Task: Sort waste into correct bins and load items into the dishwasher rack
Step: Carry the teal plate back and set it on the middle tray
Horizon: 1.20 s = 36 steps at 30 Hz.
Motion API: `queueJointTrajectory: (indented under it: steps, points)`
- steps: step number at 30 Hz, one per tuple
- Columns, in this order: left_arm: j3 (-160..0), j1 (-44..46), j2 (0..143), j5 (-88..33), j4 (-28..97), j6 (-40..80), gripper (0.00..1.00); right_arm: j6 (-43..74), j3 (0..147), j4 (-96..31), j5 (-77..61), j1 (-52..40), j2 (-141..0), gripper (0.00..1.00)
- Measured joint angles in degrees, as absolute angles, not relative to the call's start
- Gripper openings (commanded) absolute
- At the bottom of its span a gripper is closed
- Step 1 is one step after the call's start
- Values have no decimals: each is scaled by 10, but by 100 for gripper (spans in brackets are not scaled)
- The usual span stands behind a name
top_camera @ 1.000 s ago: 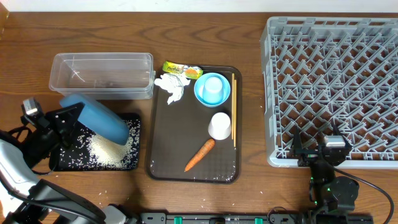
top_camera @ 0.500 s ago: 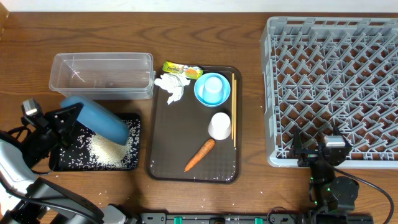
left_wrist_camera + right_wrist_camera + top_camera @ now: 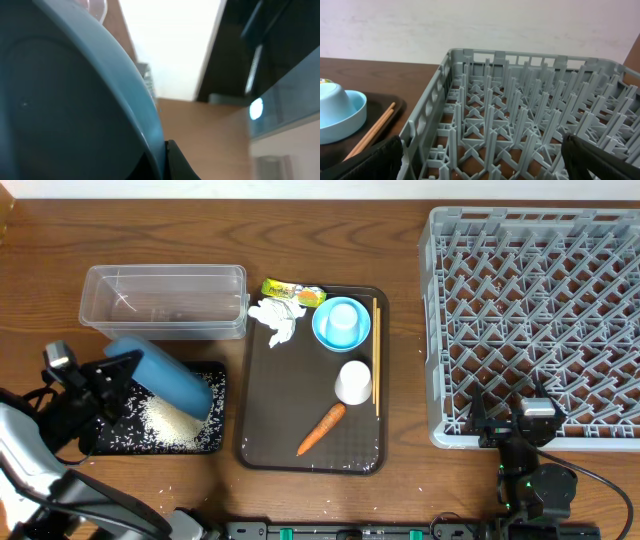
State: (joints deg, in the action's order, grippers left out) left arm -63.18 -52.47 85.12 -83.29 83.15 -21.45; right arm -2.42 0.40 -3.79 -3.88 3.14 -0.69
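Note:
Next, I release the dark-blue plate from my left gripper on the brown serving tray (image 3: pixel 291 393), beside the carrot and whitish cup.
My left gripper (image 3: pixel 112 372) is shut on the rim of the dark-blue plate (image 3: pixel 165 376) and holds it tilted on its side over the black tray (image 3: pixel 105 442). A heap of white rice (image 3: pixel 178 420) lies in that tray. In the left wrist view the plate (image 3: pixel 65 105) fills the left side, with one finger (image 3: pixel 176 161) pressed on its rim. The clear tub (image 3: pixel 165 301) stands behind. The carrot (image 3: pixel 322 428), tissue (image 3: pixel 277 319), snack wrapper (image 3: pixel 293 292), light-blue cup (image 3: pixel 341 323), whitish cup (image 3: pixel 353 382) and chopsticks (image 3: pixel 376 355) lie on or by the brown serving tray (image 3: pixel 262 410). My right gripper (image 3: pixel 510 423) is open and empty at the grey rack's (image 3: pixel 540 310) front edge.
The rack (image 3: pixel 520 115) fills the right wrist view, with the light-blue cup (image 3: pixel 337 112) and chopsticks (image 3: pixel 372 131) at its left. Loose rice grains are scattered across the black tray. Bare wooden table lies in front of the trays.
My left gripper and the tilted plate have shifted slightly right and toward the front over the black tray. The right arm has not moved.

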Motion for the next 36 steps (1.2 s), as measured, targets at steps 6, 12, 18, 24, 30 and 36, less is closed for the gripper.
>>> queueJointTrajectory:
  steps: [6, 12, 18, 24, 30, 36]
  points:
    - [-632, -467, 753, -796, 834, -231, 6, -24, 4, -38, -39, 31, -7, 99]
    - [-632, -382, 652, -752, 800, -233, 6, -24, 4, -38, -39, 31, -7, 99]
    - [-631, -280, 580, -637, 689, -112, 6, -24, 4, -38, -39, 31, -7, 99]
    - [-631, -151, 530, -569, 574, 34, 6, -24, 4, -38, -39, 31, -7, 99]
    - [-631, 48, 536, -450, 559, 123, 6, -24, 4, -38, -39, 31, -7, 99]
    - [-631, 209, 588, -299, 521, 183, 6, -24, 4, -38, -39, 31, -7, 99]
